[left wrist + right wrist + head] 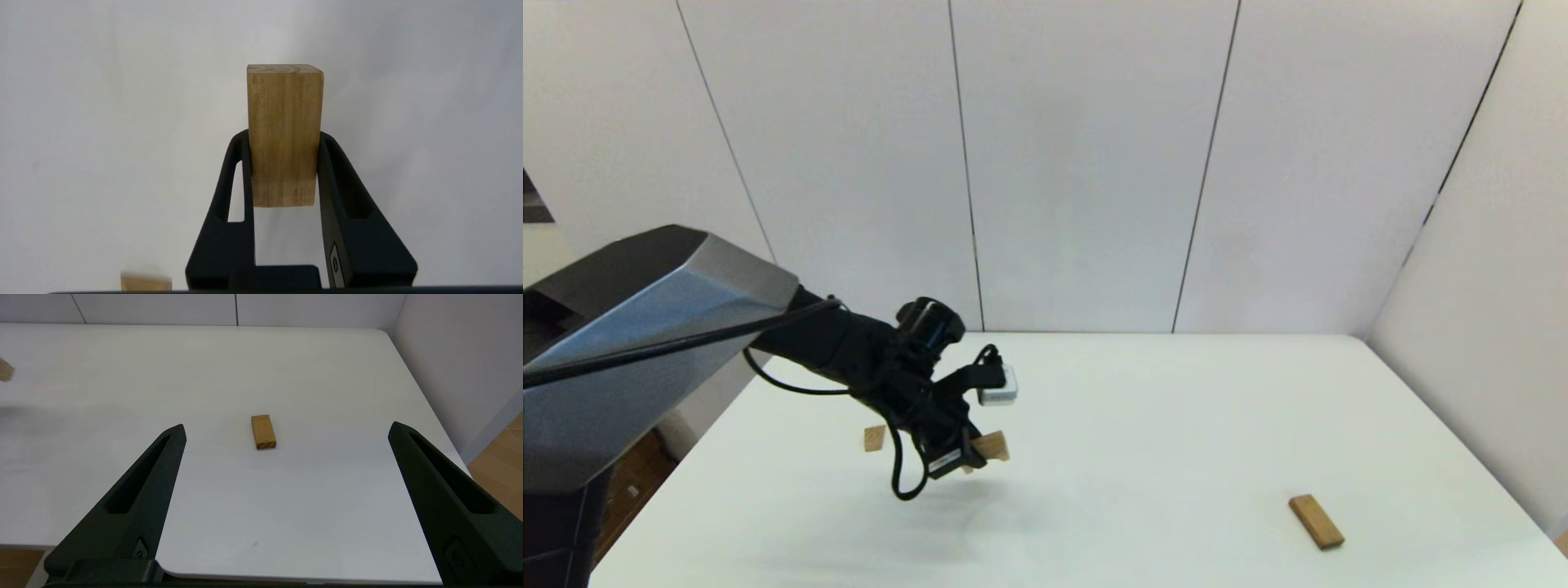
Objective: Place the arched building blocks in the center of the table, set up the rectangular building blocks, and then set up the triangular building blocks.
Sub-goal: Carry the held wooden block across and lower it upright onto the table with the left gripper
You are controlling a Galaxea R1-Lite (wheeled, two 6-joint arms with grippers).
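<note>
Next, my left gripper sets the arched block down and lets go of it on the bare front-middle of the white table (1081, 545), level with the rectangular plank.
My left gripper (974, 454) is shut on the arched block (993, 446), a chunky tan block held above the left-middle of the white table (1143, 457). In the left wrist view the block (284, 134) stands up between the two fingers (229, 192); its hollow does not show. The small triangular wedge (874, 438) lies on the table just left of the gripper, and its edge shows as a blur in the left wrist view (146, 282). The flat rectangular plank (1316, 522) lies near the front right. My right gripper (287, 428) hovers open, back from the plank (263, 431), outside the head view.
White wall panels close off the back and right sides of the table. The rounded front edge (245, 575) lies under the right gripper, with wooden floor beyond the right edge. A blurred tan block shows at the edge of the right wrist view (5, 370).
</note>
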